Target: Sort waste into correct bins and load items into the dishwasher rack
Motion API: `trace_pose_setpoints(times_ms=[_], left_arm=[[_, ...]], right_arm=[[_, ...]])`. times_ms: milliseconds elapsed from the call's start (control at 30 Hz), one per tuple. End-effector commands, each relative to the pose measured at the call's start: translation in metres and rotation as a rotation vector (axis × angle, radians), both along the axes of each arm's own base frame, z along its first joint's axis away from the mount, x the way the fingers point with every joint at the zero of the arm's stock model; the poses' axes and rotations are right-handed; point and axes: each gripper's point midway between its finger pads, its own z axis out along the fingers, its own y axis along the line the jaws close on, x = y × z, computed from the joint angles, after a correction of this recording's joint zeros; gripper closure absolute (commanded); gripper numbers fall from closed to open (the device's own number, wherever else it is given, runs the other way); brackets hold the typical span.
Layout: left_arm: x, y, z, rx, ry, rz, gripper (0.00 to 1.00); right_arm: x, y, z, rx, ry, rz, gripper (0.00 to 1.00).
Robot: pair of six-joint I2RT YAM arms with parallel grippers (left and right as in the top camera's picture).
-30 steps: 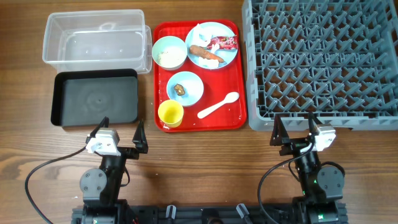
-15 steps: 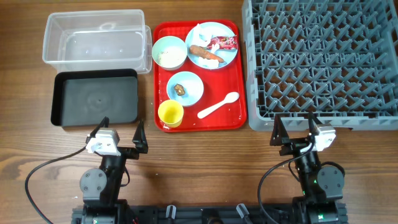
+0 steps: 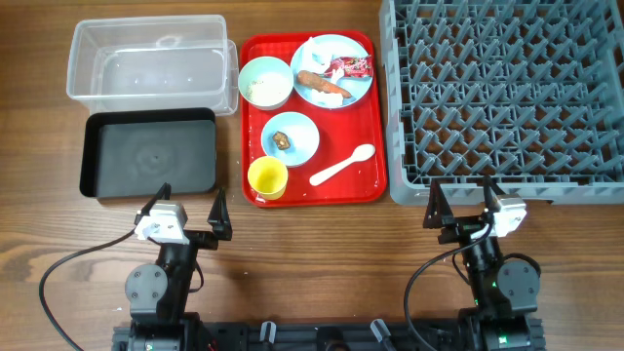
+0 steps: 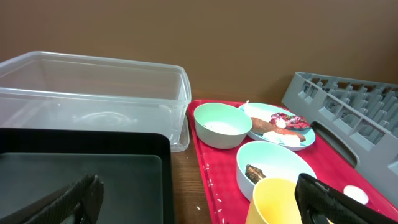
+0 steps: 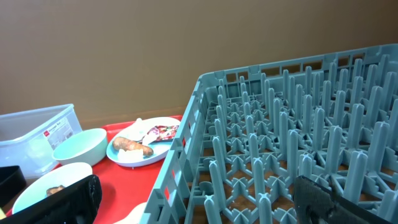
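Note:
The robot's left gripper should next move to the yellow cup's rim (image 3: pixel 251 175) (image 4: pixel 254 194), on the side facing the black tray, and close there.
A light-blue plate (image 3: pixel 332 71) holds the orange-brown sausage piece (image 3: pixel 323 83), a red wrapper (image 3: pixel 352 66) and crumpled white paper (image 3: pixel 320 51). The pale-green bowl (image 3: pixel 264 83) holds rice grains. The light-blue bowl (image 3: pixel 290 137) holds a dark lump (image 3: pixel 281 140). The yellow cup (image 3: pixel 267 177) and white spoon (image 3: pixel 342 165) lie nearby. The black tray (image 3: pixel 149 153) and clear tub (image 3: pixel 151 61) are at left, the grey rack (image 3: pixel 502 93) at right. My left gripper (image 3: pixel 187 214) and right gripper (image 3: pixel 460 201) are open and empty near the front edge.
All dishes and waste sit on a flat red serving tray (image 3: pixel 366 185) between the bins and the rack. A few rice grains lie on the tray's front left (image 4: pixel 214 199). A brown wall (image 4: pixel 199 31) stands behind the table.

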Motion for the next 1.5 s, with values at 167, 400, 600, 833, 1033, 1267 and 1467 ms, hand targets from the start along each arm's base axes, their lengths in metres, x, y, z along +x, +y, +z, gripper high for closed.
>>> trace_pose_setpoints(times_ms=[167,400,600,833,1033,1267,1467], left_arm=[[0.0,0.001,-0.002,0.005,-0.002,0.006,0.0],[0.0,0.001,-0.002,0.005,-0.002,0.006,0.0],[0.0,0.0,-0.002,0.005,-0.002,0.005,0.0],[0.0,0.001,-0.002,0.005,-0.002,0.006,0.0],[0.0,0.0,-0.001,0.005,-0.002,0.005,0.0],[0.0,0.0,0.0,0.005,-0.009,0.005,0.0],[-0.001,-0.006,0.014,0.003,-0.065,-0.033,0.0]], right_arm=[[0.0,-0.003,0.001,0.013,-0.004,-0.017,0.0],[0.0,-0.003,0.001,0.013,-0.004,-0.017,0.0],[0.0,-0.003,0.001,0.013,-0.004,-0.017,0.0],[0.001,-0.016,0.003,0.005,-0.015,-0.093,0.0],[0.002,-0.021,0.004,0.008,-0.018,-0.118,0.0],[0.0,-0.02,0.03,0.029,-0.119,-0.113,0.0],[-0.004,-0.016,0.052,0.034,-0.196,-0.089,0.0]])
